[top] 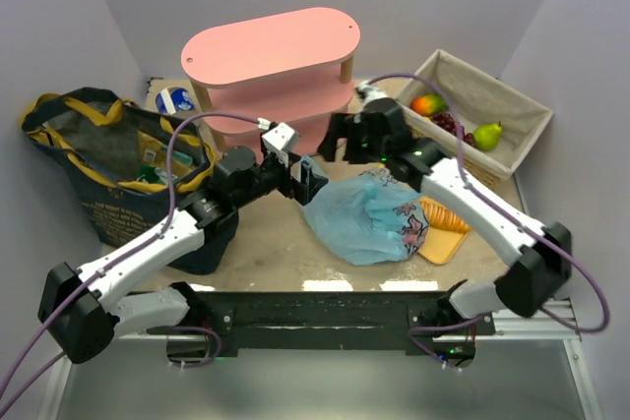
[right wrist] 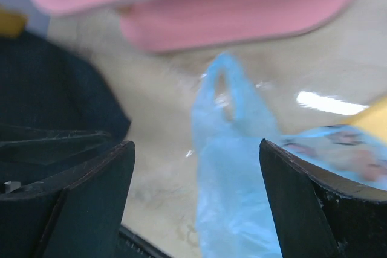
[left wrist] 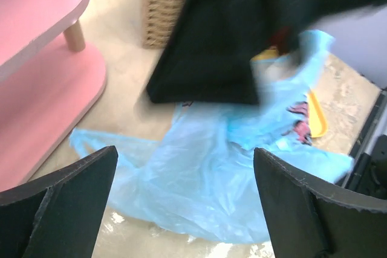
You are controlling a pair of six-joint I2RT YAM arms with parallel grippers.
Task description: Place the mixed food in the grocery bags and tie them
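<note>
I should next close my left gripper on the handle end [top: 310,165] [left wrist: 80,139] nearest the pink shelf, on the light-blue plastic carrier bag.
The light-blue plastic carrier bag [top: 369,213] lies bulging on the table centre, with a pattern printed on its side. The long orange bread [top: 445,215] lies on a yellow tray right of it. The navy tote [top: 108,159] with mustard handles stands open at the left, green packaging inside. Mango [top: 426,103], grapes [top: 448,123] and pear [top: 488,134] lie in the wicker basket [top: 512,105]. My left gripper [top: 310,176] is open and empty just left of the blue bag [left wrist: 199,173]. My right gripper [top: 340,140] is open and empty above the bag's handle loop [right wrist: 224,89].
A pink three-tier shelf [top: 271,56] stands at the back centre, close behind both grippers. A blue-and-white round item [top: 175,100] sits behind the tote. The right arm [left wrist: 242,34] crosses the left wrist view. The tote's dark side [right wrist: 48,89] fills the right wrist view's left.
</note>
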